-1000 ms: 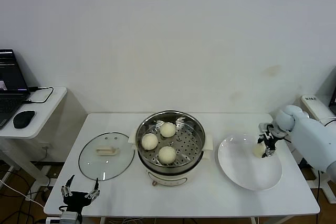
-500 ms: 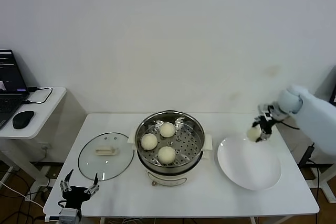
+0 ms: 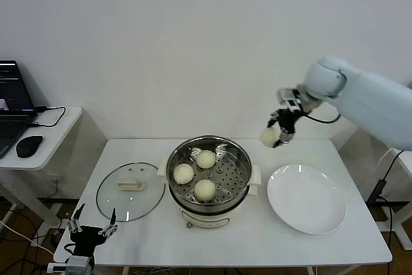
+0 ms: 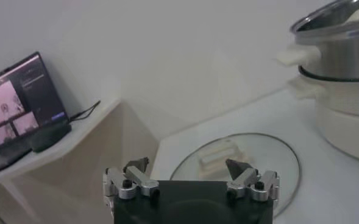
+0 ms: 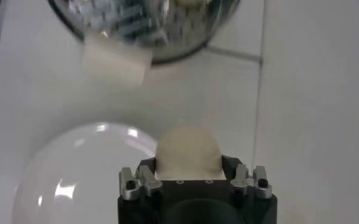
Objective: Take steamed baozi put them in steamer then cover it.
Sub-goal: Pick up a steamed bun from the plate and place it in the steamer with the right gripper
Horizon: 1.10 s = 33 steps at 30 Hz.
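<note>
I need to use my right gripper to set the baozi, now in the air above and beside the steamer, down and let go of it on the bare side of the tray (image 3: 228,170) (image 5: 135,17) nearest the white plate.
My right gripper (image 3: 277,134) is shut on a cream-white baozi (image 3: 269,136) and holds it in the air, to the right of and above the steamer (image 3: 209,173). In the right wrist view the baozi (image 5: 187,150) sits between the jaws, with the steamer's rim (image 5: 149,30) beyond. Three baozi lie on the perforated tray: one at the back (image 3: 206,158), one at the left (image 3: 183,172), one at the front (image 3: 205,189). The glass cover (image 3: 131,190) lies flat on the table left of the steamer; it also shows in the left wrist view (image 4: 237,164). My left gripper (image 3: 90,228) is open and empty at the table's front left edge.
A white plate (image 3: 306,198) lies to the right of the steamer, with nothing on it. A side table at the far left holds a laptop (image 3: 14,104) and a mouse (image 3: 29,146). The white table (image 3: 257,243) ends close in front.
My right gripper has lifted the baozi off the white plate and carried it up and left toward the steamer. The left arm has barely moved.
</note>
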Each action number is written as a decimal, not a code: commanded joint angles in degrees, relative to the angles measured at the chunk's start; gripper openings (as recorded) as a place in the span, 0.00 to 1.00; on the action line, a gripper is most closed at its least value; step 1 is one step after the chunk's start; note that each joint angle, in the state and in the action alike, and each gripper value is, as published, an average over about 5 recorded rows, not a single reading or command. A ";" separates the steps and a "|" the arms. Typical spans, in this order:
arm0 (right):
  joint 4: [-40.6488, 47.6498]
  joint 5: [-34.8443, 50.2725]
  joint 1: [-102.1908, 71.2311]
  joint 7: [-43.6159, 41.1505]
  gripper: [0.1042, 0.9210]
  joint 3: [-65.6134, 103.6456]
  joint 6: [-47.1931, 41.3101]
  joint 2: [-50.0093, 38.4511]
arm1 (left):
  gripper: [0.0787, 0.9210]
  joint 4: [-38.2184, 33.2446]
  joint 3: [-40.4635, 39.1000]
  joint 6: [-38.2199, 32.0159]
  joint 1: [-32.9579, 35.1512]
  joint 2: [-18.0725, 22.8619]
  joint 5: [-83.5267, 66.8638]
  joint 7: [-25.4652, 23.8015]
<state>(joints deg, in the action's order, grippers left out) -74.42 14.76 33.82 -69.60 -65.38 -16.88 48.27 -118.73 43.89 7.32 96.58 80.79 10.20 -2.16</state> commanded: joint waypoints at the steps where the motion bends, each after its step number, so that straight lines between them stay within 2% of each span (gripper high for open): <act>1: -1.57 8.15 8.75 0.31 0.68 -9.34 -3.44 11.94 | 0.88 -1.13 0.07 0.05 0.74 -0.84 -0.49 0.01; 11: 0.25 7.51 4.89 1.19 0.68 -10.62 -3.91 17.37 | 0.88 -1.13 0.25 0.09 0.55 -0.65 -1.34 0.02; 33: 4.42 1.82 -3.58 2.65 0.68 -11.38 -5.19 18.58 | 0.88 -0.47 -0.11 0.39 -0.62 -0.90 -2.06 -0.29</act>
<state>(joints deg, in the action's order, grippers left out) -71.22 18.08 32.91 -67.33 -76.10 -21.66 65.89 -119.08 43.84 7.64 96.01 79.79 8.17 -2.39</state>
